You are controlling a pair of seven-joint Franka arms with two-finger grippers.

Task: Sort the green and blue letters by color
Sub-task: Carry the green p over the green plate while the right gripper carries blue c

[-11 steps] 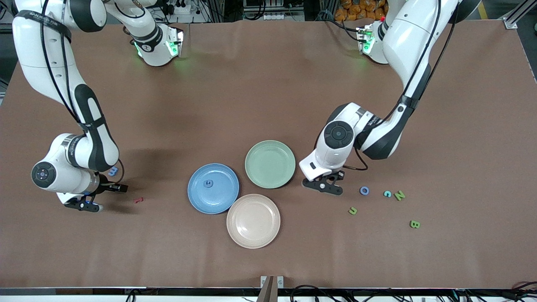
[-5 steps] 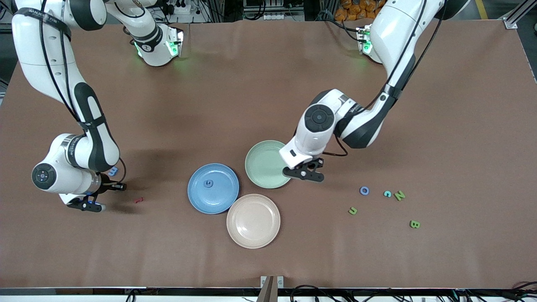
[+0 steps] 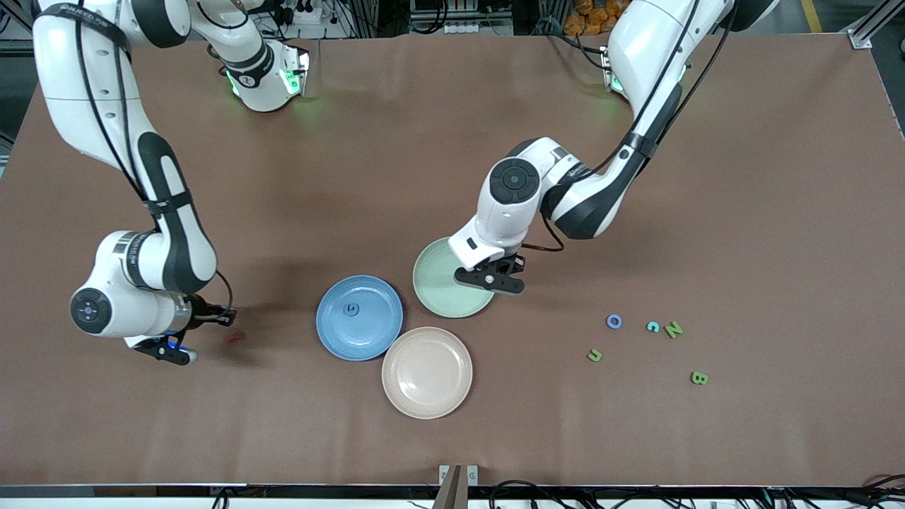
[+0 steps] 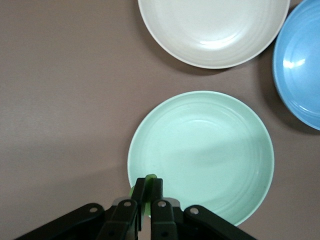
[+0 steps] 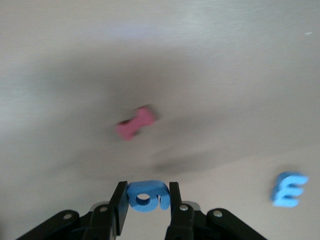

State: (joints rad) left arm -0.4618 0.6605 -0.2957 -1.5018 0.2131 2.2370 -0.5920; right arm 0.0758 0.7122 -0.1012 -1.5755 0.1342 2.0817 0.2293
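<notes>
Next, I let go of the medium blue letter with my right gripper in the blue plate [image 3: 365, 329], beside its blue letter, toward the beige plate.
My left gripper [image 3: 490, 281] is shut on a small olive green letter [image 4: 150, 179] and hangs over the edge of the green plate [image 3: 445, 293], which also shows in the left wrist view [image 4: 210, 145]. My right gripper [image 3: 173, 351] is shut on a medium blue letter [image 5: 145, 196] and holds it just above the table near a dark red letter [image 3: 234, 337]. One blue letter [image 3: 351, 309] lies in the blue plate [image 3: 375, 339]. Toward the left arm's end lie a blue O [image 3: 614, 322], a green N [image 3: 674, 329], a green U [image 3: 595, 355] and a green B [image 3: 698, 378].
A beige plate [image 3: 427, 396] sits nearer the front camera, touching the blue plate. A teal C [image 3: 653, 326] lies beside the green N. A blue E [image 5: 289, 189] lies on the table in the right wrist view, hidden by the right arm in the front view.
My left arm has swung from beside the loose letters to over the green plate's edge. My right gripper has shifted a little toward the dark red letter and the plates.
</notes>
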